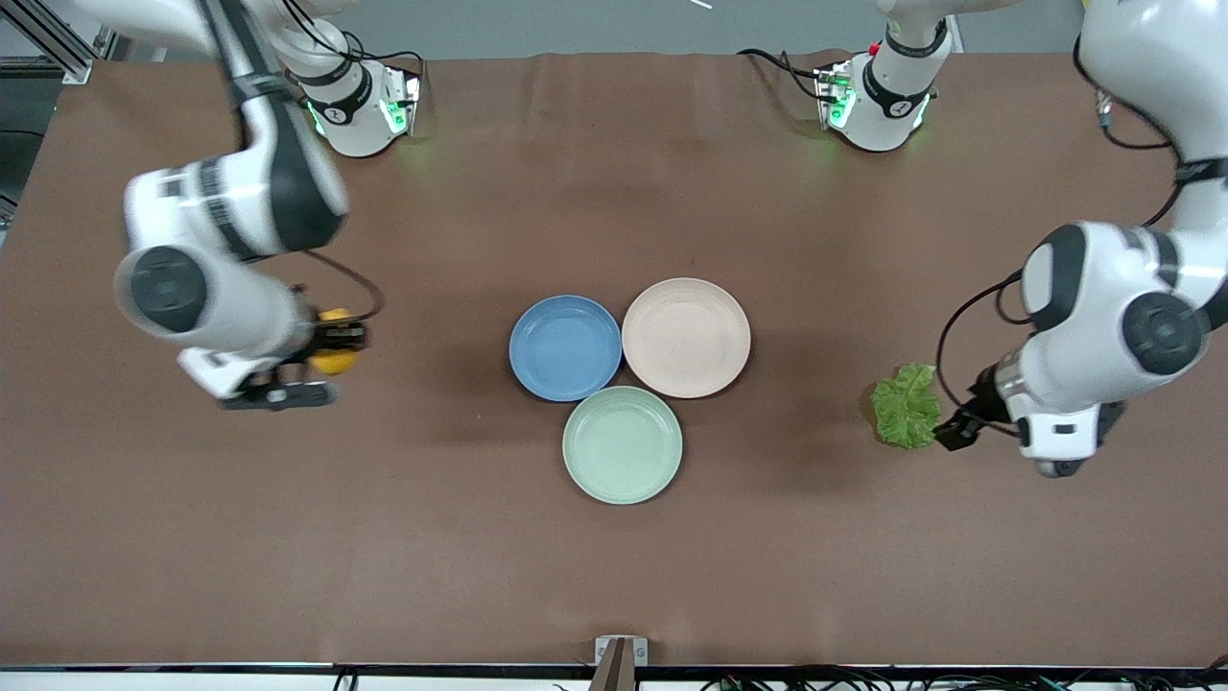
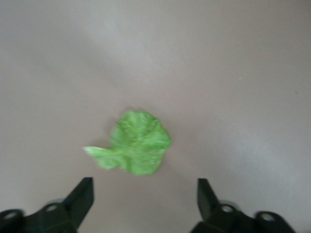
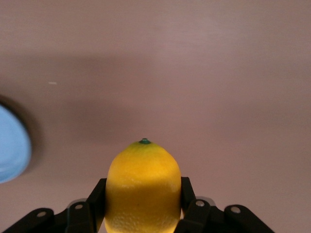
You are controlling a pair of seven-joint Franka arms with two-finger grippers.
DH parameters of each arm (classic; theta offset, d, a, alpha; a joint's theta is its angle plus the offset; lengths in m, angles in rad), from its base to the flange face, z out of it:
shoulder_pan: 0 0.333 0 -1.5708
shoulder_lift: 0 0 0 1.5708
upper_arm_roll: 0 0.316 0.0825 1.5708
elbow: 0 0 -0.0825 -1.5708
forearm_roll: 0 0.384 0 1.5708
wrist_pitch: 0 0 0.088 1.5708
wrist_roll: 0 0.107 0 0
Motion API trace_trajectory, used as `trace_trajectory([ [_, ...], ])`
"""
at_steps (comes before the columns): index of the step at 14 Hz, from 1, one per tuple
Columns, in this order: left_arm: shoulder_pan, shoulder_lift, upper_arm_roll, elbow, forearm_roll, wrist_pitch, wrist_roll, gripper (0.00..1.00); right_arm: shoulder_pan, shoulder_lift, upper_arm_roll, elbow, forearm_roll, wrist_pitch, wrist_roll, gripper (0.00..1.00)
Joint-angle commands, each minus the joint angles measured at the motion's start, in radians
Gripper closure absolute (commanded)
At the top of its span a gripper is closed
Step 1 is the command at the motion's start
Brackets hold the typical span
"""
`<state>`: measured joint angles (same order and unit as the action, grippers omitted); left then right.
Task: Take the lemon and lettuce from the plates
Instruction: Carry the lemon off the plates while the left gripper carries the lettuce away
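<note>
The robot's right gripper needs to set the yellow lemon down on the bare table well out from the blue plate (image 1: 270, 378) (image 3: 245, 119).
My right gripper (image 1: 338, 339) is shut on the yellow lemon (image 1: 334, 361) and holds it over the bare table at the right arm's end; in the right wrist view the lemon (image 3: 143, 187) fills the space between the fingers (image 3: 95, 196). The green lettuce (image 1: 907, 405) lies flat on the table at the left arm's end. My left gripper (image 1: 957, 429) is open and empty just beside the lettuce; in the left wrist view the lettuce (image 2: 137, 142) lies ahead of the spread fingers (image 2: 81, 195). The blue plate (image 1: 564, 347) and the beige plate (image 1: 686, 337) sit empty mid-table.
A pale mint-green plate (image 1: 623, 444) sits empty, nearer to the front camera than the other two and touching them. The blue plate's edge shows in the right wrist view (image 3: 12, 145). The table is brown cloth.
</note>
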<state>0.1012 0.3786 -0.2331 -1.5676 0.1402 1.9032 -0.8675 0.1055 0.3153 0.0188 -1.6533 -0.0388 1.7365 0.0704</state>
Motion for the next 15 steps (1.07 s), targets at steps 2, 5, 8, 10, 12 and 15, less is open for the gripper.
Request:
trace_trajectory([
  [2, 0.021, -0.145, 0.006, 0.043, 0.055, -0.194, 0.239, 0.00, -0.205, 0.013, 0.027, -0.101, -0.012, 0.154, -0.187, 0.80],
  [5, 0.040, -0.266, -0.003, 0.043, 0.038, -0.277, 0.505, 0.00, -0.250, 0.013, 0.026, -0.244, -0.013, 0.321, -0.184, 0.80],
  [8, 0.040, -0.329, -0.020, 0.043, 0.010, -0.360, 0.553, 0.00, -0.277, 0.021, 0.026, -0.390, -0.013, 0.550, -0.179, 0.80],
  [10, 0.041, -0.358, -0.011, 0.046, -0.060, -0.388, 0.567, 0.00, -0.282, 0.039, 0.026, -0.453, -0.012, 0.658, -0.178, 0.80],
  [12, 0.051, -0.386, -0.009, 0.047, -0.070, -0.388, 0.654, 0.00, -0.286, 0.068, 0.026, -0.491, -0.012, 0.762, -0.175, 0.79],
  [15, 0.023, -0.431, 0.015, 0.025, -0.073, -0.388, 0.706, 0.00, -0.294, 0.099, 0.026, -0.490, -0.012, 0.772, -0.172, 0.78],
])
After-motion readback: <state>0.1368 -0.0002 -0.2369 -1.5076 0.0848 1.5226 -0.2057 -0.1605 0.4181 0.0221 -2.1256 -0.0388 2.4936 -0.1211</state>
